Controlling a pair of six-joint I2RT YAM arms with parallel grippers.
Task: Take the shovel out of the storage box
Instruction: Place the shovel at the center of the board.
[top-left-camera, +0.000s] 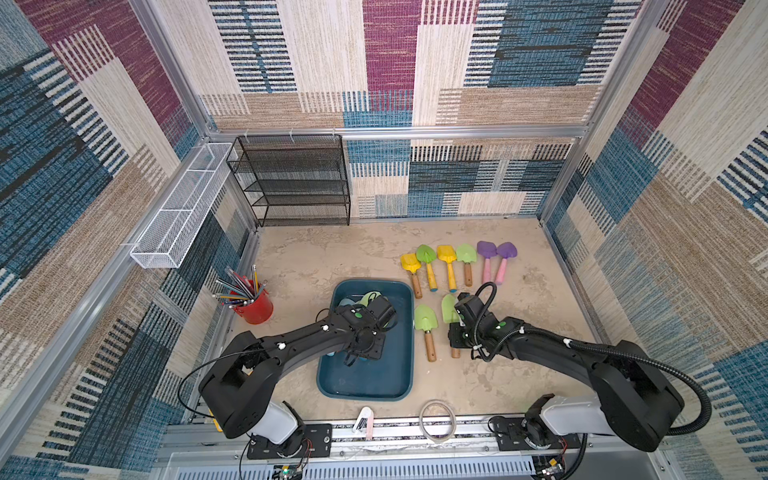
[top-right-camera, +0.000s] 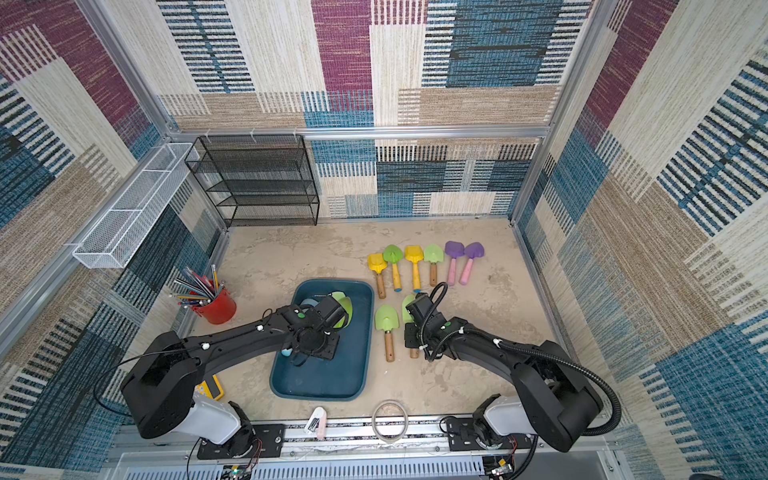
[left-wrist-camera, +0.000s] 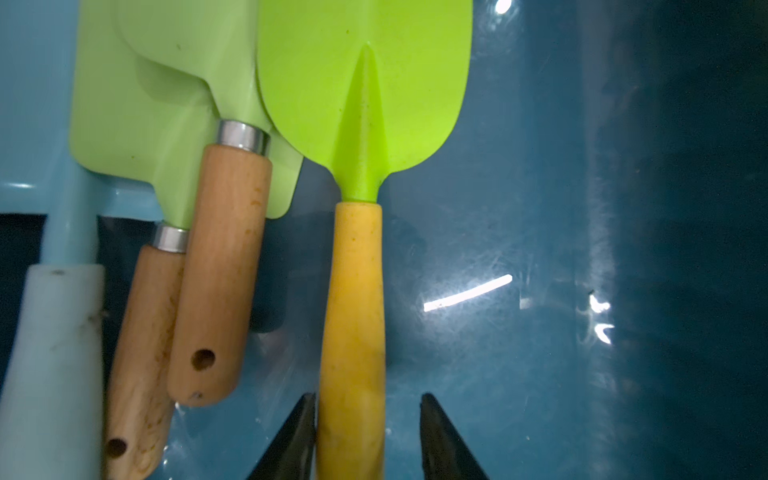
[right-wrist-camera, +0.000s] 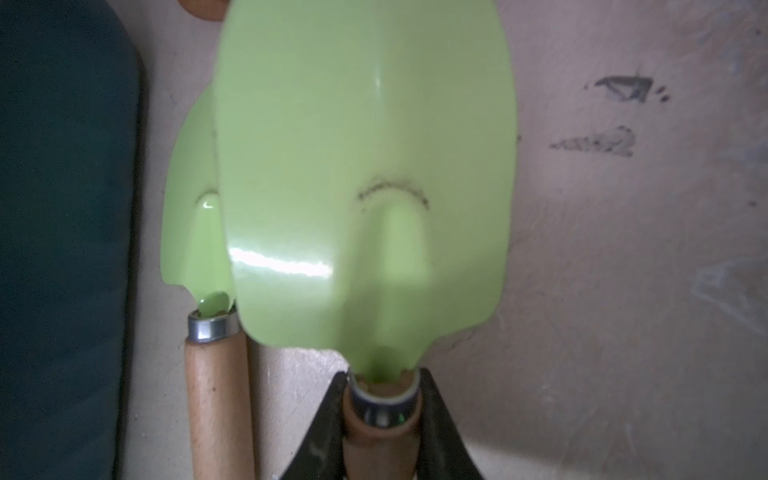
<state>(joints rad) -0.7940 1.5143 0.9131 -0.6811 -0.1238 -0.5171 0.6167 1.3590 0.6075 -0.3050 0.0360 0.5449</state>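
Observation:
The robot's right gripper should put the pale green shovel down on the table (top-left-camera: 451, 325) (right-wrist-camera: 392, 293) next to the other green shovel.
The teal storage box (top-left-camera: 374, 382) (top-right-camera: 324, 382) sits mid-table with my left arm reaching into it. Inside lie a bright green shovel with a yellow handle (left-wrist-camera: 353, 311), two pale green shovels with wooden handles (left-wrist-camera: 224, 249), and a light blue one (left-wrist-camera: 54, 353). My left gripper (left-wrist-camera: 368, 399) is open astride the yellow handle: one finger touches it and the other stands apart. To the right of the box, my right gripper (right-wrist-camera: 382, 376) is shut on a pale green shovel (right-wrist-camera: 365, 166) (top-left-camera: 449, 309) at its metal collar, over the table.
Another green shovel (top-left-camera: 426, 328) lies on the table between the box and my right gripper. Several shovels (top-left-camera: 457, 262) lie in a row behind it. A red pencil cup (top-left-camera: 253, 305), black mesh rack (top-left-camera: 295, 178) and white wire basket (top-left-camera: 183, 208) stand left and back.

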